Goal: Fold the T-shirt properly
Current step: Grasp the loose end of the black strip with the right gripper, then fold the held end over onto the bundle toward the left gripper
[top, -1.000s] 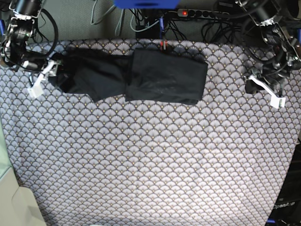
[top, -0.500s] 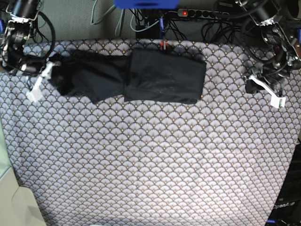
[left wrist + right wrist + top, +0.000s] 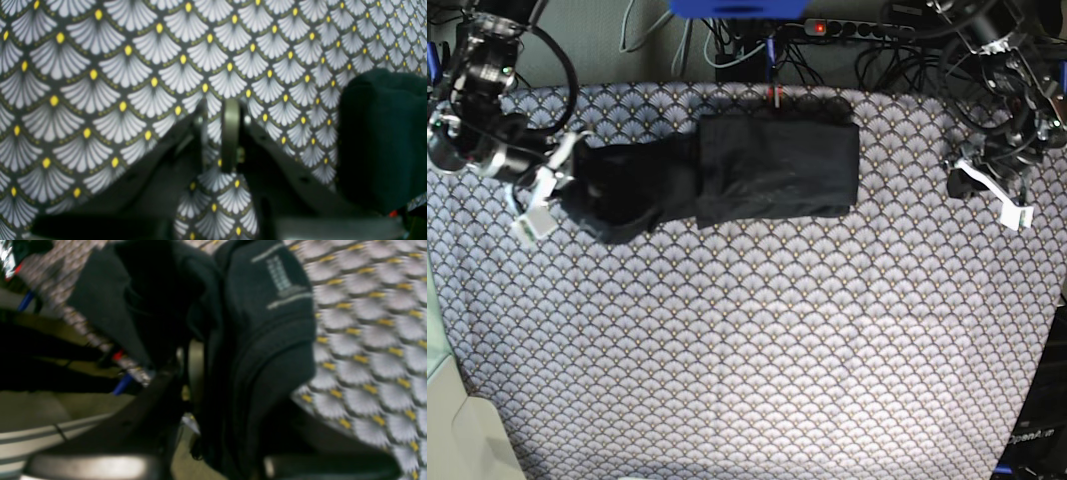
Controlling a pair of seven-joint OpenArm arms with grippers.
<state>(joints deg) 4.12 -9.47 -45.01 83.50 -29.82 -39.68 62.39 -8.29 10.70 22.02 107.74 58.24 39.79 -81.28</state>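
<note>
The robot's right gripper needs to let go of the T-shirt's bunched end on the flat part (image 3: pixel 799 170) (image 3: pixel 106 300) near the edge facing the left gripper. That bunched end is lifted now.
The black T-shirt (image 3: pixel 772 170) lies folded into a long band at the back of the scallop-print tablecloth (image 3: pixel 747 350). Its left end (image 3: pixel 617 205) is bunched and lifted. My right gripper (image 3: pixel 547 190) is at that left end and is shut on the cloth. In the right wrist view the cloth (image 3: pixel 267 340), with its neck label, fills the space by the gripper (image 3: pixel 196 366). My left gripper (image 3: pixel 992 195) hovers over the tablecloth right of the shirt, apart from it. In the left wrist view the gripper (image 3: pixel 217 133) is almost closed and empty, with the shirt's edge (image 3: pixel 383 140) to its right.
A power strip (image 3: pixel 847 27) with a red light, cables and a blue part (image 3: pixel 737 8) lie behind the table's back edge. A pale surface (image 3: pixel 457 430) borders the table's left front corner.
My right gripper has moved forward and to the right with the shirt's left end, bunching it toward the folded part. The left arm has not moved.
</note>
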